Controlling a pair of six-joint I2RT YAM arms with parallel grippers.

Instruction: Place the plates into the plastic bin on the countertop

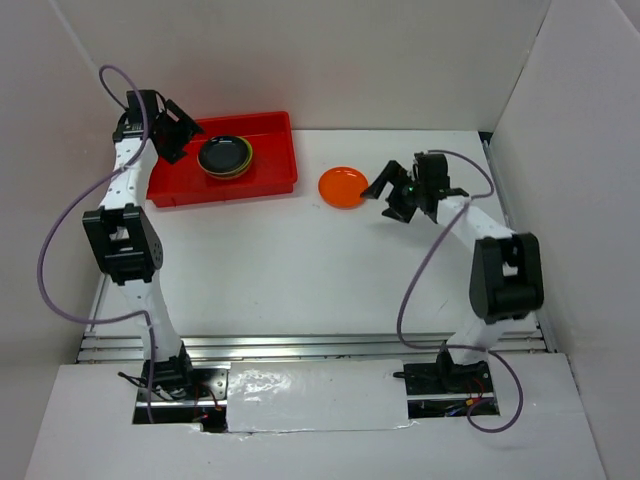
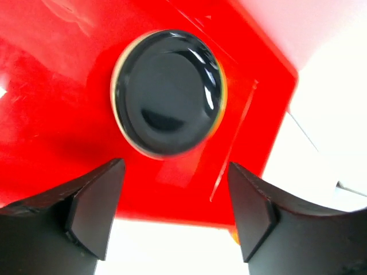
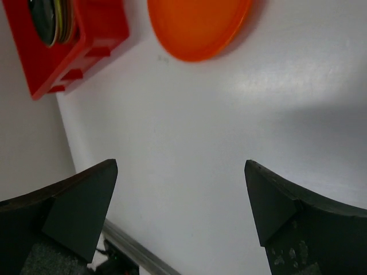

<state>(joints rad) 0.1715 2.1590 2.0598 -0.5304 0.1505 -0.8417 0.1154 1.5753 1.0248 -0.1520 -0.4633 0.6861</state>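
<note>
Next, the robot's right gripper will grab the rim of the orange plate (image 1: pixel 365 195) (image 3: pixel 230 45) on the side that faces away from the red plastic bin.
The red plastic bin (image 1: pixel 270 180) sits at the back left of the white countertop (image 1: pixel 300 270). In it is a stack of plates with a black plate (image 1: pixel 224 155) on top and lime green and cream edges under it. The stack also shows in the left wrist view (image 2: pixel 166 91). One orange plate (image 1: pixel 343 186) lies on the countertop right of the bin, also in the right wrist view (image 3: pixel 198 23). My left gripper (image 1: pixel 180 135) is open and empty over the bin's left part. My right gripper (image 1: pixel 385 190) is open and empty just right of the orange plate.
White walls stand on three sides. A metal rail (image 1: pixel 300 348) runs along the front edge. The bin's corner shows in the right wrist view (image 3: pixel 69 40).
</note>
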